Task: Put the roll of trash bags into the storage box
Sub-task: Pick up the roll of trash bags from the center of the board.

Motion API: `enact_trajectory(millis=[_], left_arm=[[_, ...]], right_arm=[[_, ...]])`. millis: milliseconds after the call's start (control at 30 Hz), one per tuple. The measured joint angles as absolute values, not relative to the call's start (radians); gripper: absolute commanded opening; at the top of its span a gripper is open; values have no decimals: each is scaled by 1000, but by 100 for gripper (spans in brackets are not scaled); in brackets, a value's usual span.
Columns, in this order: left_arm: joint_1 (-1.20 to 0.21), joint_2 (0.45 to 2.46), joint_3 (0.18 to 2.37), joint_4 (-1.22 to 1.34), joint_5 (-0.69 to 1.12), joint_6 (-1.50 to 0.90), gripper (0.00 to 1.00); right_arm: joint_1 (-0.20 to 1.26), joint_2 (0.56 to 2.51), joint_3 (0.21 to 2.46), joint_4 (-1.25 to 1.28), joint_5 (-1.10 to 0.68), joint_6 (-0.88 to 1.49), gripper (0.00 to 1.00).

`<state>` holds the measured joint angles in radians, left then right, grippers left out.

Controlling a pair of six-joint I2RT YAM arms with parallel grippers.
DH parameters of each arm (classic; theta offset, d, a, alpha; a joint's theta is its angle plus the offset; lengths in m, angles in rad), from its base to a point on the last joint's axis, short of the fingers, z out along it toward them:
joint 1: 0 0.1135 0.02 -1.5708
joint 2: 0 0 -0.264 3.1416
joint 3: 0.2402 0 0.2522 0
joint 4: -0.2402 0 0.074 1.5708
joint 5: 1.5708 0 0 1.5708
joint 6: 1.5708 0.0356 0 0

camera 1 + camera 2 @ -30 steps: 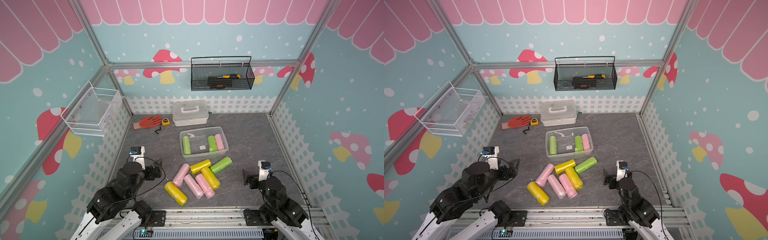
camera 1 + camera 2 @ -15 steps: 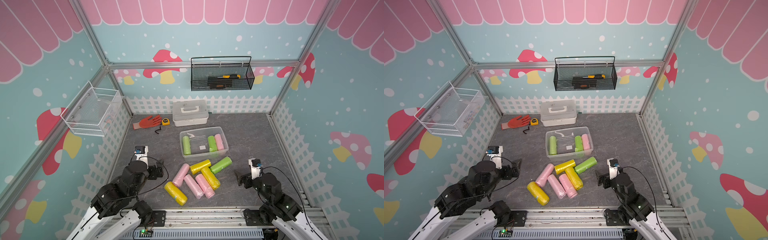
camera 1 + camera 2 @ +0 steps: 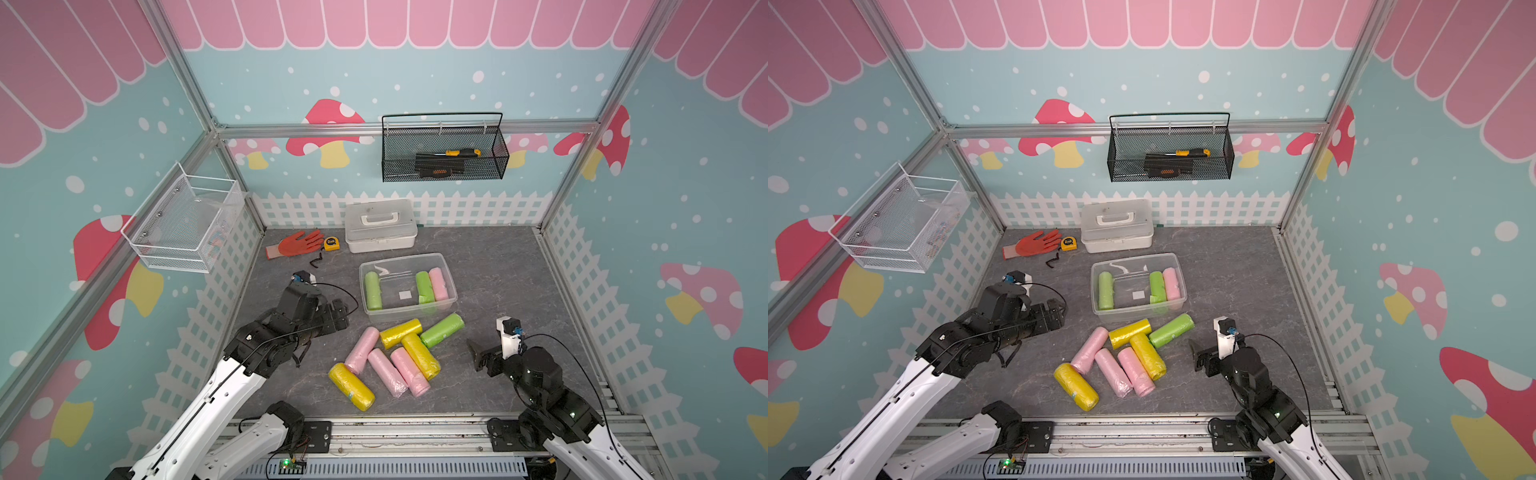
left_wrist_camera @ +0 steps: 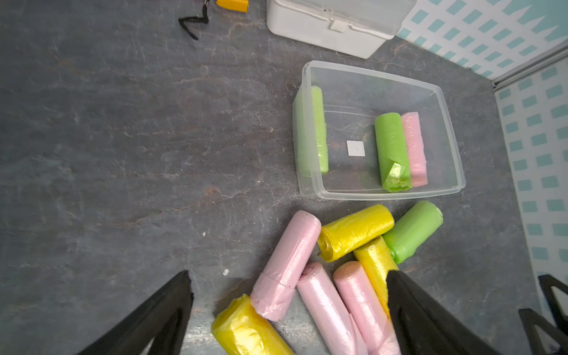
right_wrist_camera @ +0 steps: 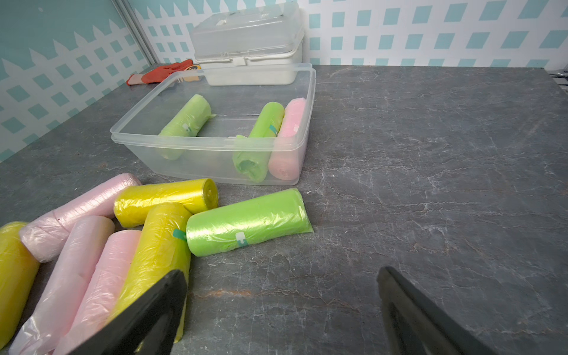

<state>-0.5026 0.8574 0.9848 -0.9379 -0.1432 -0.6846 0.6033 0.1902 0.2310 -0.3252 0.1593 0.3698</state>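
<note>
The middle of the yellow roll (image 3: pixel 352 386) (image 4: pixel 260 348) lying nearest me, set apart from the other yellow rolls by pink ones, is next for my left gripper to close on.
The clear storage box (image 3: pixel 402 258) stands mid-table and holds two green rolls and one pink roll (image 4: pixel 415 147). In front of it lies a pile of several loose trash bag rolls (image 3: pixel 390 361), pink, yellow and green. The loose green roll (image 5: pixel 246 226) lies at the pile's right end. My left gripper (image 3: pixel 338 318) hangs open to the left of the pile and box, with nothing between its fingers. In the left wrist view the pink rolls lie below the left gripper (image 4: pixel 289 276). My right gripper (image 3: pixel 473 353) is open and empty, just right of the pile, near a yellow roll (image 5: pixel 153 255).
A white case with a handle (image 3: pixel 380 224) stands behind the box. An orange glove (image 3: pixel 297 244), a yellow tape measure (image 3: pixel 331 243) and a small black key (image 3: pixel 316 259) lie at the back left. A black mesh basket (image 3: pixel 444 151) and a white wire basket (image 3: pixel 187 224) hang on the walls.
My left gripper has moved forward and to the right, toward the box and pile. My right gripper has moved left toward the rolls. Both stayed open.
</note>
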Motion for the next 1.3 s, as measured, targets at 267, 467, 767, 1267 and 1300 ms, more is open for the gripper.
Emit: enact_trajectory(millis=[267, 467, 767, 1267, 1300], left_arm=[[-605, 733, 873, -981, -198, -879, 99], [-625, 798, 822, -1034, -195, -1005, 99], [-703, 736, 744, -1071, -200, -1203, 99], [-877, 819, 613, -1000, -222, -1390, 99], [-882, 820, 594, -988, -219, -1397, 99]], right_arm=[[603, 175, 231, -326, 162, 372, 99], [603, 229, 239, -327, 74, 345, 99], [603, 393, 319, -286, -181, 269, 98], [603, 357, 319, -200, -387, 262, 99], [603, 357, 319, -200, -387, 262, 99]])
